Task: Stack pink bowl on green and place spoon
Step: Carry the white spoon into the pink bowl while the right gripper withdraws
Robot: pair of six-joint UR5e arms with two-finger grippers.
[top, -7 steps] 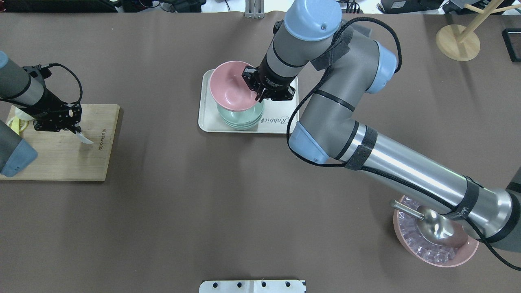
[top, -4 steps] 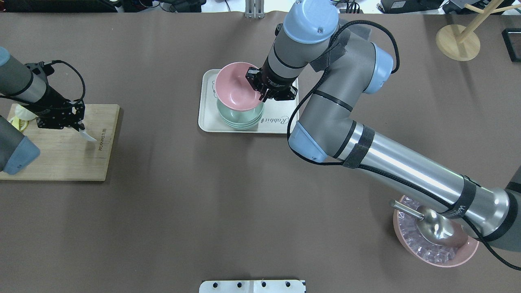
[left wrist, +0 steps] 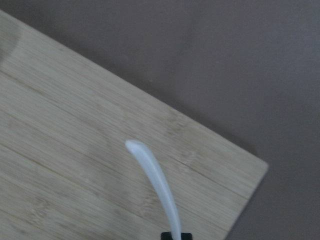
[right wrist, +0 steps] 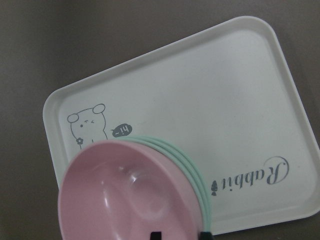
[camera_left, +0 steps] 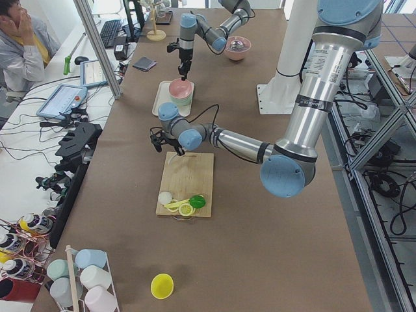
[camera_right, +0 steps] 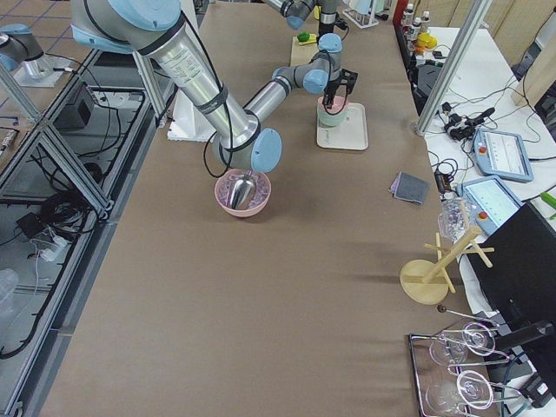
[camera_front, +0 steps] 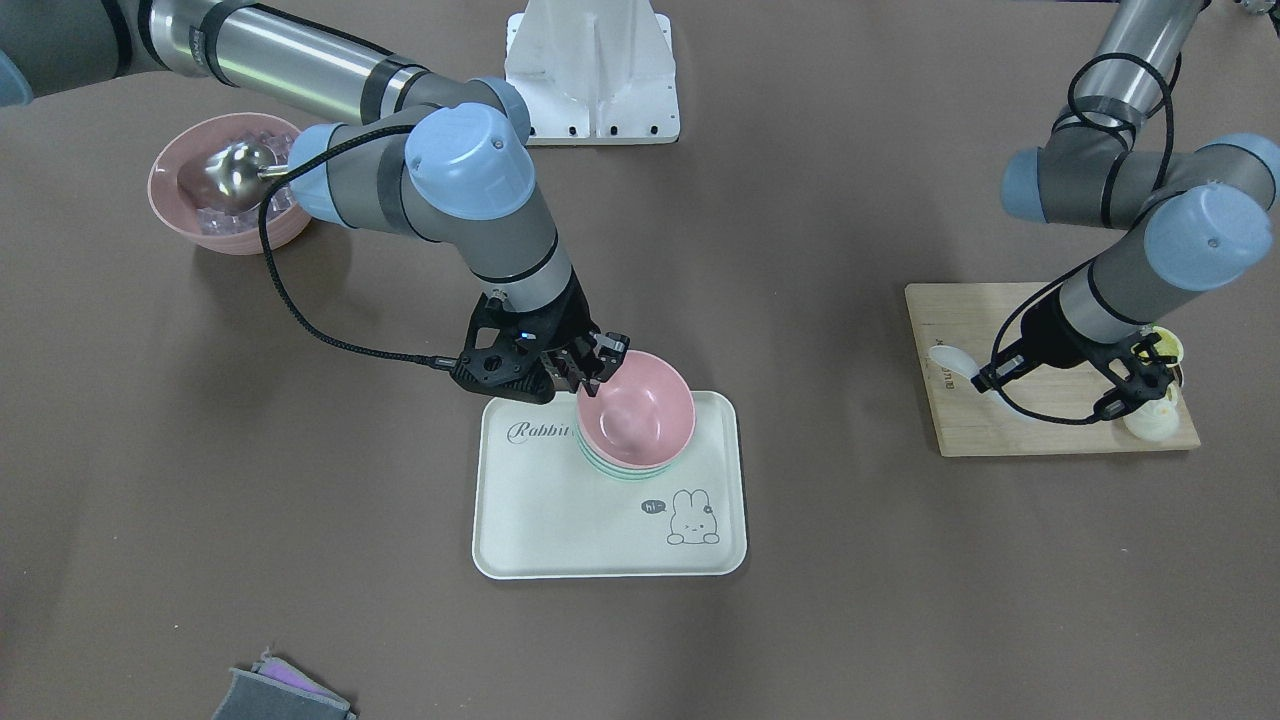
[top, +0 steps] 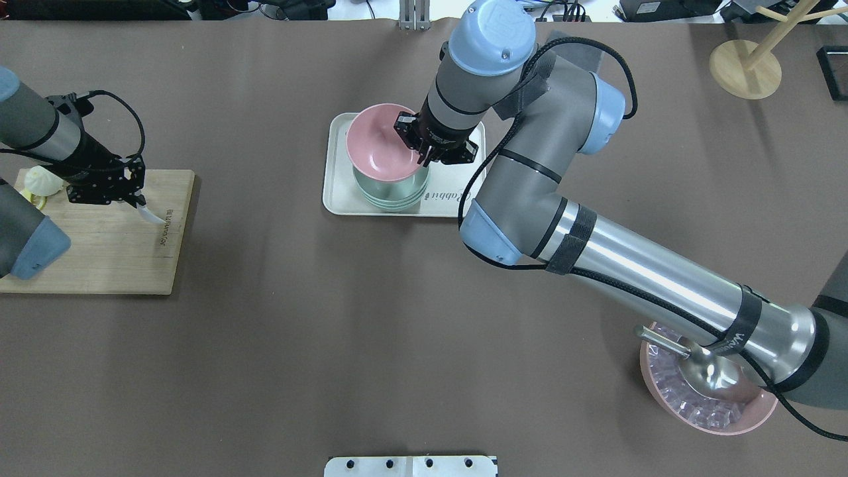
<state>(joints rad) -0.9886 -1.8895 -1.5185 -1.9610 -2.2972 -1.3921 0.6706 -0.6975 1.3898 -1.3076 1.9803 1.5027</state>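
My left gripper has a place ahead for the white spoon. Next, I release it inside the pink bowl on top of the green bowls (camera_front: 651, 413).
My right gripper (top: 424, 156) is shut on the near rim of the pink bowl (top: 379, 142), holding it tilted over the stack of green bowls (top: 391, 193) on the white rabbit tray (top: 338, 192). In the front view the pink bowl (camera_front: 640, 410) looks nested on the green stack (camera_front: 625, 471); I cannot tell whether they touch. My left gripper (top: 136, 201) is shut on the handle of a white spoon (top: 154, 216), just above the wooden cutting board (top: 99, 252). The spoon (left wrist: 155, 185) shows in the left wrist view.
A pink bowl of ice cubes with a metal scoop (top: 705, 391) sits under my right forearm. Food pieces (camera_front: 1155, 415) lie at the board's end. A wooden stand (top: 745, 66) is far right and a grey cloth (camera_front: 280, 695) at the operators' edge.
My right gripper has lowered the pink bowl closer onto the green stack. My left gripper has carried the spoon a little right and away, toward the board's edge.
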